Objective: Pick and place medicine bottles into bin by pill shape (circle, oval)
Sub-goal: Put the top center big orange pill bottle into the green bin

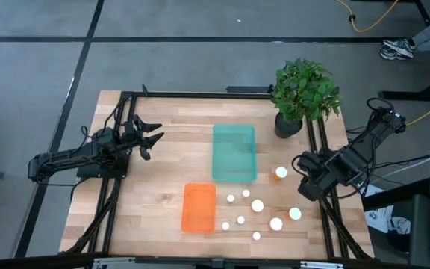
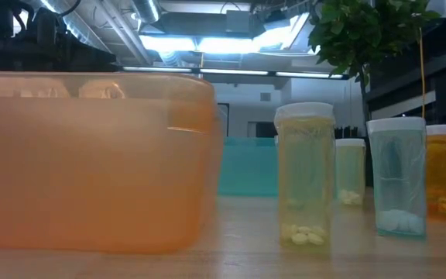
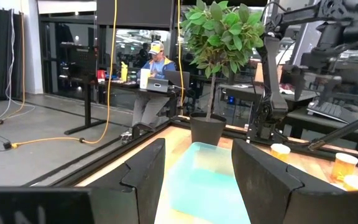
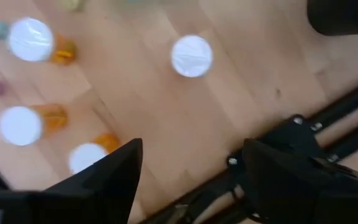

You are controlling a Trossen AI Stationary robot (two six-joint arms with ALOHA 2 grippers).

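Next, my right gripper shuts on the end with the cap (image 1: 281,172) (image 4: 191,56) of the medicine bottle that stands apart from the others, closest to the potted plant.
Several white-capped medicine bottles stand upright on the wooden table near its front right, among them a wide-capped one (image 1: 257,205), another (image 1: 276,223) and one beside the teal tray (image 1: 279,172). The low view shows them close up (image 2: 304,174). A teal bin (image 1: 234,152) lies mid-table and an orange bin (image 1: 198,207) in front of it. My left gripper (image 1: 152,140) is open and empty at the table's left. My right gripper (image 4: 191,168) is open and empty above the right edge, beside the bottles (image 4: 191,56).
A potted plant (image 1: 303,93) stands at the far right corner. Black frame rails (image 1: 321,149) run along the table's left and right sides. Bare wood lies between my left gripper and the bins. A person sits at a desk in the room beyond (image 3: 154,59).
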